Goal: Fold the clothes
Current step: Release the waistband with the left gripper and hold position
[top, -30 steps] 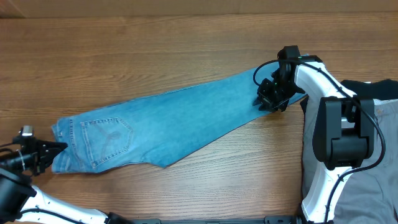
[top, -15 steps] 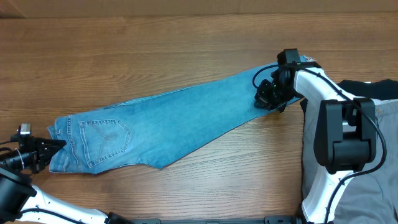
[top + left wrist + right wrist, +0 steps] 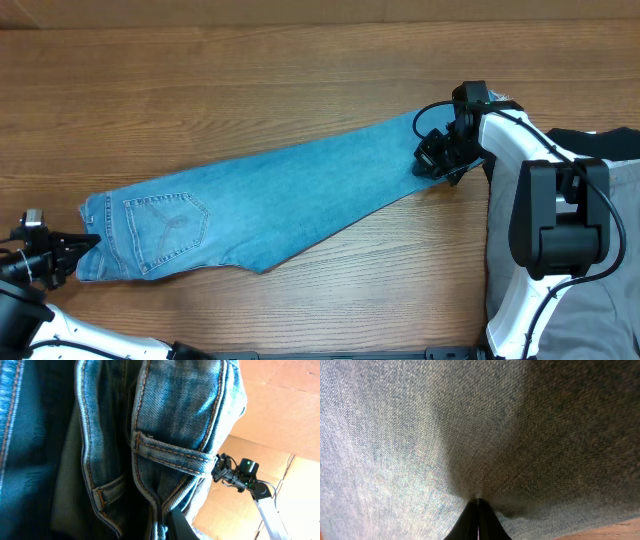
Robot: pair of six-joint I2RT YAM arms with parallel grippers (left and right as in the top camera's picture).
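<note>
The waistband's middle is pinched in my left gripper and its far corner is loose, so that gripper should open and take the waistband at the belt loop nearer that corner (image 3: 172,455).
The light blue denim jeans (image 3: 270,195) lie stretched across the table, folded lengthwise, waist at the left, back pocket up. My left gripper (image 3: 82,243) is shut on the waistband at the far left; the left wrist view shows the waistband and a belt loop (image 3: 170,452) close up. My right gripper (image 3: 436,160) is shut on the leg end at the right; denim (image 3: 445,435) fills the right wrist view above the closed fingertips (image 3: 478,505). Grey trousers (image 3: 590,300) and a black garment (image 3: 600,145) lie at the right edge, partly behind the right arm.
The right arm's base (image 3: 550,220) stands at the right over the grey trousers. The wooden table (image 3: 250,80) runs bare behind and in front of the jeans. Cardboard (image 3: 280,405) shows in the left wrist view's background.
The jeans have been pulled tauter: my left gripper moved left and slightly down with the waistband, and my right gripper shifted a little right with the leg end.
</note>
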